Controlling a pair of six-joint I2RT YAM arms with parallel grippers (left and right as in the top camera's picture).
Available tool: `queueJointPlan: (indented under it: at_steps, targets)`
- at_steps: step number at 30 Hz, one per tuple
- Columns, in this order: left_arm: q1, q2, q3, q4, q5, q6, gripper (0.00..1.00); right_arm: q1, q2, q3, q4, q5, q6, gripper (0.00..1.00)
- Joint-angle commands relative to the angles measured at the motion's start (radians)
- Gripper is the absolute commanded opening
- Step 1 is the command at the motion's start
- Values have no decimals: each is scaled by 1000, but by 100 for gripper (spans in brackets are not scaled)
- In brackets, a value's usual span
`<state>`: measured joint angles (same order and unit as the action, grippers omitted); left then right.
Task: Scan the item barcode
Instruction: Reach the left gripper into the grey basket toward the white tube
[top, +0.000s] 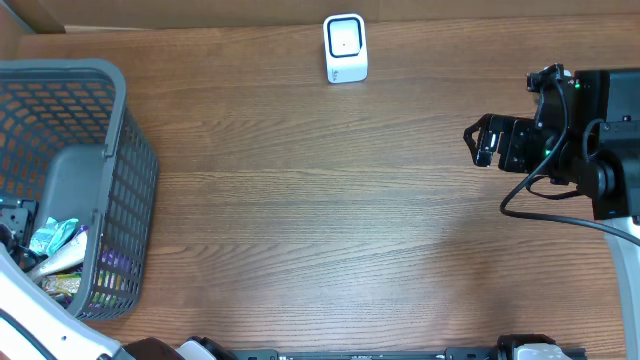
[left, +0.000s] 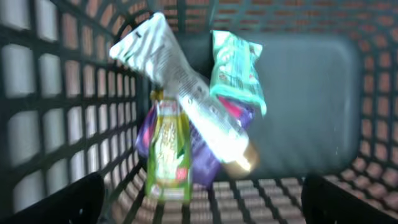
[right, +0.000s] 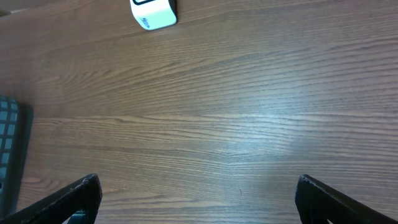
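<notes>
My left gripper is to go next to the middle of the white tube's body (top: 65, 257) (left: 206, 117), beside the mint-green packet, and close there.
A grey mesh basket (top: 118, 110) at the table's left holds several items. The left wrist view shows a white tube (left: 186, 93), a mint-green packet (left: 236, 68), a green-yellow packet (left: 168, 149) and a purple packet (left: 205, 158) lying together. My left gripper (left: 202, 202) hangs open above them inside the basket, touching none; the view is blurred. A white barcode scanner (top: 345, 47) stands at the table's far edge. My right gripper (top: 478, 142) stands open over bare wood at the right, holding nothing. No barcode shows in any view.
The basket's walls (left: 62, 112) close in around the left gripper, and part of its grey floor (left: 311, 99) is bare. In the right wrist view the scanner (right: 153, 12) sits far ahead and the basket's edge (right: 9, 143) shows at the left.
</notes>
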<state>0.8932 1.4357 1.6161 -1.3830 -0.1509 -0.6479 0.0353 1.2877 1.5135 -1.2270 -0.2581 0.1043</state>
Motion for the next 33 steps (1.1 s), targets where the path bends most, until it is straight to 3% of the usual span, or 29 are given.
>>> queueJointPlan:
  at_steps: [1,8,13,23,26,28,30,33]
  targets:
    - [10,1,-132,117,-13,26,93,3,-1,26,-3,-6,-1,100]
    - [10,79,-232,253,-12,46,92,3,-1,26,-4,-6,0,100]
    - [10,185,-254,282,-18,21,74,3,-1,26,-14,-6,0,100]
    - [10,328,-254,332,-17,12,70,3,0,25,-35,-6,0,100]
    - [10,365,-254,341,-17,12,54,3,0,25,-35,-6,0,100]
    - [10,382,-254,352,-16,12,24,3,0,25,-36,-6,0,100]
    - [10,381,-251,361,-16,12,4,3,0,25,-36,-6,0,100]
    - [10,381,-216,340,-13,12,4,3,0,25,-31,-6,0,100]
